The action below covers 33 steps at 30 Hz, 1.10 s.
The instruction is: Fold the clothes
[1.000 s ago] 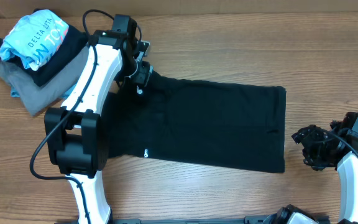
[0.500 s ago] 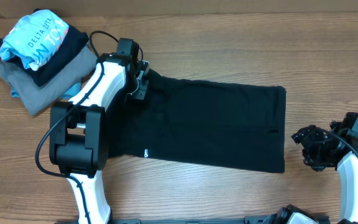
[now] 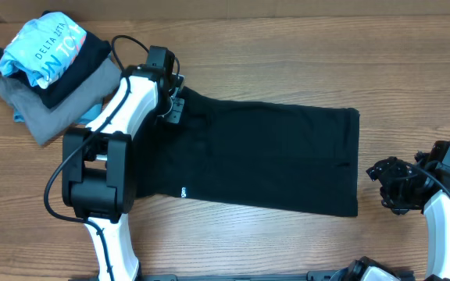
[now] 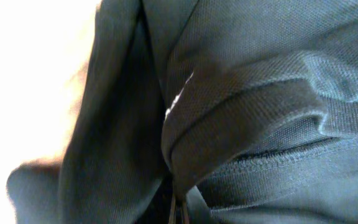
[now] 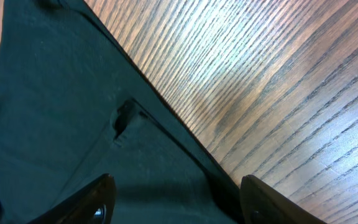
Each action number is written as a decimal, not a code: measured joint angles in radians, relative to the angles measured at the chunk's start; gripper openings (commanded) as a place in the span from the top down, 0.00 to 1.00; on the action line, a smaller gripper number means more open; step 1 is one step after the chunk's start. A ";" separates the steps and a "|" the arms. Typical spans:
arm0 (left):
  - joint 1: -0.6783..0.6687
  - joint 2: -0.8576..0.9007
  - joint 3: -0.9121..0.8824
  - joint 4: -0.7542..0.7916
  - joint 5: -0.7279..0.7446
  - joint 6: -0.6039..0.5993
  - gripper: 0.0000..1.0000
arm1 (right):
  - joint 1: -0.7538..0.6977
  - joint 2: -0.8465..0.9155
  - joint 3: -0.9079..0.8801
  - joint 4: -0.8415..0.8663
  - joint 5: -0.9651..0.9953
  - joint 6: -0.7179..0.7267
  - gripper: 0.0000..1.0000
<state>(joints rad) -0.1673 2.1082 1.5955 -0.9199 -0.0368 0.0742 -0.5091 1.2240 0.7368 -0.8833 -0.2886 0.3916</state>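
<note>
The robot's left gripper pinches the tip of a curled fold that bunches up the black garment, so it should open and grab the fabric beside the white lettering [image 4: 178, 99] before it lifts.
The clothes are one black garment [image 3: 264, 156] spread flat across the middle of the table, with tiny white logo text [image 3: 183, 191] near its front edge. My left gripper [image 3: 175, 108] is at its far left corner, shut on a bunched fold of the black fabric [image 4: 260, 93]. In the left wrist view the fingertips [image 4: 179, 211] are pinched together under the fold. My right gripper [image 3: 385, 183] stands open just off the garment's right edge. Its two dark fingers [image 5: 95, 199] straddle the hem [image 5: 166, 106] without touching it.
A stack of folded clothes sits at the far left corner of the wooden table [image 3: 287, 47]: a light blue shirt [image 3: 41, 43] with white lettering on top, a grey garment [image 3: 49, 101] underneath. The left arm lies along the garment's left side.
My left gripper has shifted a little toward the garment's corner and closed on the black fabric. The right arm has not moved.
</note>
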 measured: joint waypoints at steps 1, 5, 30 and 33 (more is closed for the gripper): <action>0.000 0.000 0.026 -0.035 -0.003 -0.002 0.96 | 0.000 0.000 0.000 0.000 0.000 0.000 0.32; 0.000 0.000 0.161 -0.156 -0.010 -0.008 0.85 | 0.000 0.000 0.000 0.002 0.000 0.000 0.32; 0.000 0.000 0.021 0.081 0.014 -0.019 0.41 | 0.000 0.000 0.000 0.003 0.000 0.000 0.31; 0.000 0.000 -0.028 0.099 0.011 -0.020 0.73 | 0.000 0.000 0.000 0.001 0.000 0.000 0.31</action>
<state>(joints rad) -0.1673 2.1082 1.5677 -0.8207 -0.0261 0.0544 -0.5091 1.2240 0.7368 -0.8822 -0.2890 0.3912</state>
